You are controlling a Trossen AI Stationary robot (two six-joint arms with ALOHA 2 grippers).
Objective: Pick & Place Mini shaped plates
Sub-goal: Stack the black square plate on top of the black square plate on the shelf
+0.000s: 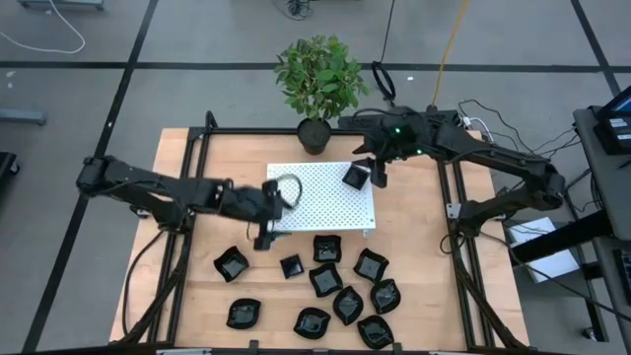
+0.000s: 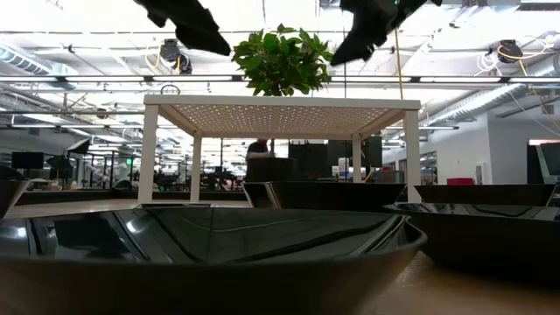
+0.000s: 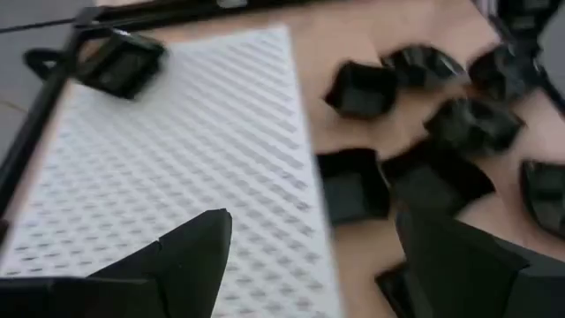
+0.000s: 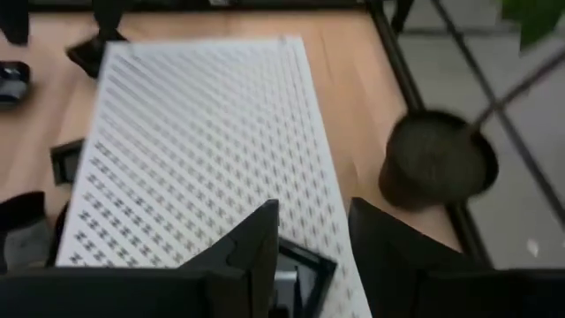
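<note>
My left gripper will go next to the small square plate's rim (image 1: 299, 265) (image 3: 395, 286), just in front of the near edge of the white platform, and close there.
Several glossy black mini plates (image 1: 326, 279) lie scattered on the wooden table near the white perforated platform (image 1: 315, 202), and they fill the foreground of the low view (image 2: 219, 241). My left gripper (image 1: 264, 229) hovers open and empty over the platform's near left corner (image 3: 313, 221). My right gripper (image 1: 373, 174) is over the platform's far right corner, open above one square plate (image 1: 355, 177). That plate also shows far off in the left wrist view (image 3: 119, 62). My right gripper (image 4: 313, 212) has the square plate just below its two open, empty fingers. Only a rim corner (image 4: 309, 258) shows through the gap, and the fingers hide the rest. The fingers come from above, slanting in from the table's far right. I cannot tell whether the plate touches the platform.
A potted plant (image 1: 315, 133) stands just beyond the platform's far edge, and its pot sits close beside my right gripper (image 4: 439, 168). Black frame rails (image 1: 449, 212) run along the table's sides. Bare wood lies left of the platform (image 1: 197, 158).
</note>
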